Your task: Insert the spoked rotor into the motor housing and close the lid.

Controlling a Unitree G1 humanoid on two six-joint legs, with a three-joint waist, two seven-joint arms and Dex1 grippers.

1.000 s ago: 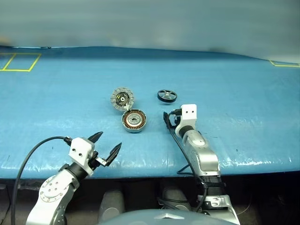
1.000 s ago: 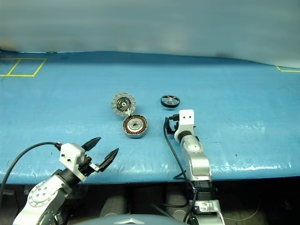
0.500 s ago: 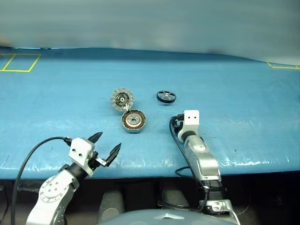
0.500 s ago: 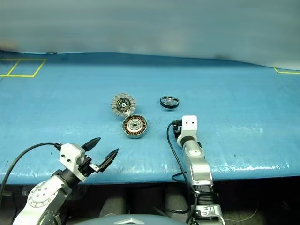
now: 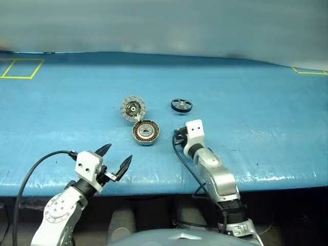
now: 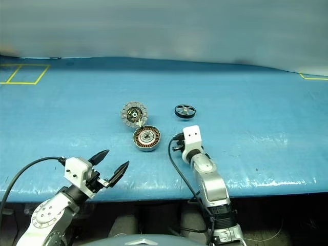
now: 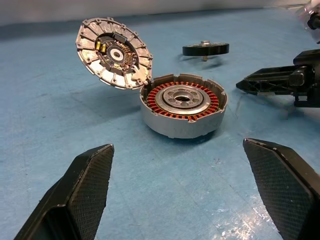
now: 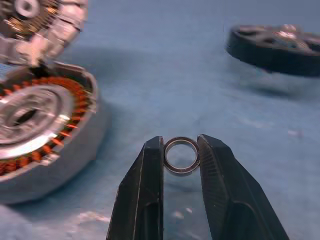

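Note:
My right gripper has the small silvery ring. It will let go of it in the motor housing's centre hole (image 5: 146,130) (image 8: 23,117), inside the copper windings.
The motor housing (image 5: 146,132), a grey cup with copper windings, lies on the blue table. Its lid (image 5: 133,108) stands tilted open at the far side, segmented rim facing me. The black spoked rotor (image 5: 181,105) lies flat to the right of the lid, apart from both. My right gripper (image 8: 181,143) is shut on a small silvery ring (image 8: 181,156), just right of the housing and short of the rotor. Near the table's front edge my left gripper (image 5: 114,159) stands open and holds nothing, its fingers (image 7: 85,190) pointing at the housing (image 7: 181,107).
The blue sheet covers the table (image 5: 246,92), with shiny wrinkles along the front edge (image 5: 266,177). Yellow tape outlines mark the far left (image 5: 20,68) and far right (image 5: 310,70) corners. A black cable (image 5: 184,159) loops beside my right arm.
My right arm has swung to the left, bringing its gripper close beside the housing. The left arm and the motor parts have not moved.

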